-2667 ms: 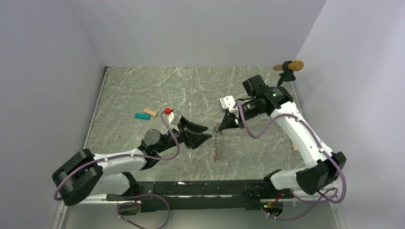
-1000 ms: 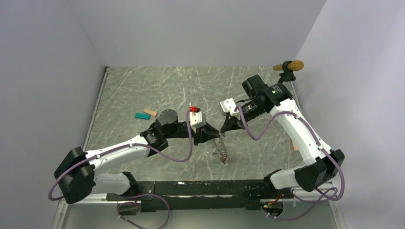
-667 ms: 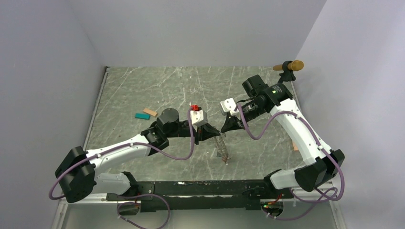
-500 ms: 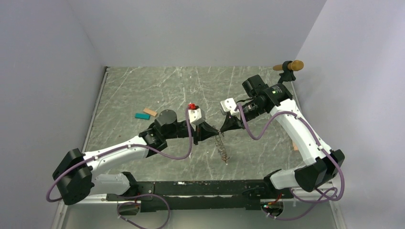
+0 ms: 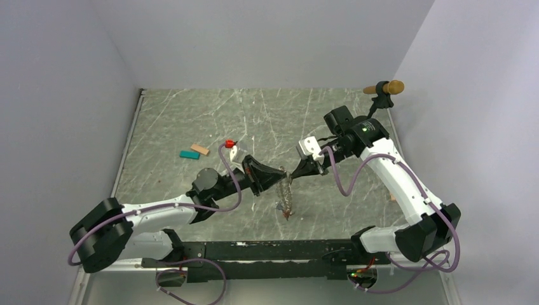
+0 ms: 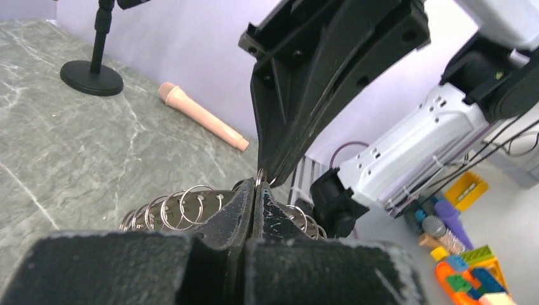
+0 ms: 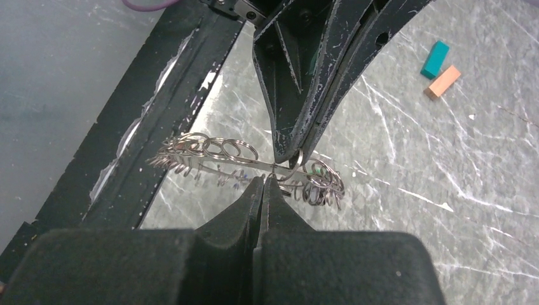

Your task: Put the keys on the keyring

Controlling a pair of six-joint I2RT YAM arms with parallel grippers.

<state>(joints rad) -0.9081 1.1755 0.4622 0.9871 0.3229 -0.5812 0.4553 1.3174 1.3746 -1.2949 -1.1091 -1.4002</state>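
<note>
My left gripper pinches the thin ring with its wrist twisted far over. Next, I open it, roll the wrist back and pinch beside my right gripper's tips (image 7: 294,170).
The keyring (image 5: 286,198), a metal strip strung with many wire rings, hangs above the marble table (image 5: 191,121) between both arms. My left gripper (image 5: 283,172) and right gripper (image 5: 295,171) meet tip to tip at its top end. The left wrist view shows my left gripper (image 6: 255,190) shut, a thin ring pinched at its tips, and rings (image 6: 171,210) fanning out on both sides. In the right wrist view my right gripper (image 7: 265,184) is shut on the keyring (image 7: 222,152), facing the left gripper (image 7: 289,152). Only tiny coloured specks show among the rings, so the keys cannot be made out.
A teal block (image 5: 189,154) and a tan block (image 5: 199,149) lie on the table's left half. A black round-based stand (image 5: 381,95) is at the back right corner, with a pinkish microphone-like rod (image 6: 203,117) lying near it. White walls enclose the table.
My left gripper has shut on the keyring's top beside the right gripper. The left arm has risen a little. The hanging keyring has swung a little to the left.
</note>
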